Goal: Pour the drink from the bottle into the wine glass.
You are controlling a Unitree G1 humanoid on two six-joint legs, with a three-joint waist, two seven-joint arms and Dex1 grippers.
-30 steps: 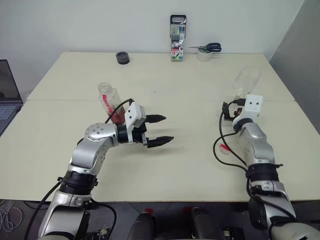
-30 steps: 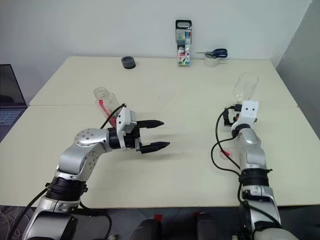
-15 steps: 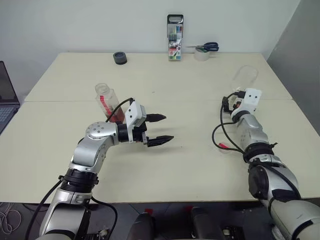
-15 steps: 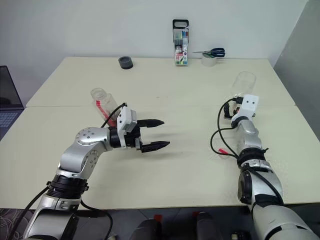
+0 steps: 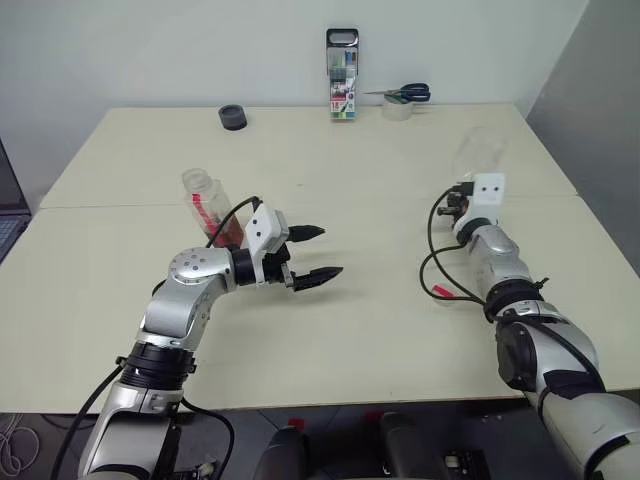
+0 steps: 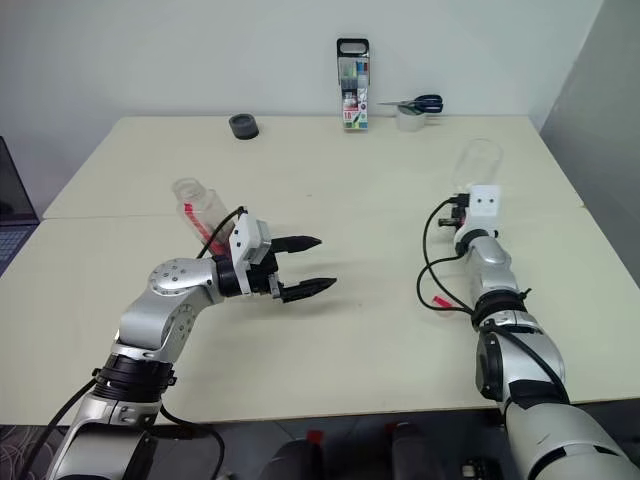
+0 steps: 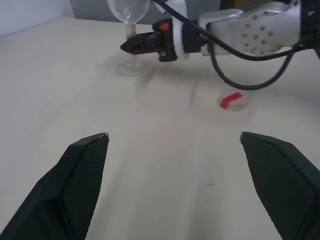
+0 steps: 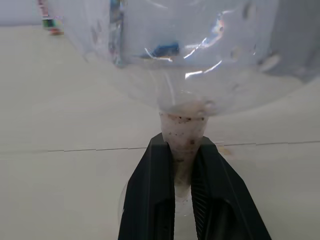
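Observation:
The robot's right gripper needs to release the wine glass on the table's middle (image 5: pixel 333 244) beside the fingertips of the left gripper.
The bottle (image 5: pixel 205 203) stands without a cap on the table, just behind my left wrist, which hides its lower part. A little reddish-brown drink (image 5: pixel 229 233) shows at its bottom. My left gripper (image 5: pixel 330 251) is open and empty, pointing toward the table's middle, past the bottle. At the right stands the clear wine glass (image 5: pixel 477 153), its bowl empty. My right gripper (image 8: pixel 182 146) is shut on the glass's stem (image 8: pixel 183 131), just under the bowl. In the left wrist view the right gripper (image 7: pixel 131 46) holds the stem above the round foot (image 7: pixel 132 68).
A small clear cap with a red strip (image 5: pixel 446 291) lies on the table beside my right forearm. Along the far edge are a pack of markers (image 5: pixel 342 76), scissors on a tape roll (image 5: pixel 404 98) and a black round piece (image 5: pixel 232 117). A laptop (image 6: pixel 12 196) sits at the far left.
My right gripper has reached forward to the glass and shut on its stem. The left gripper stays open in place. The camera has swung slightly to the right.

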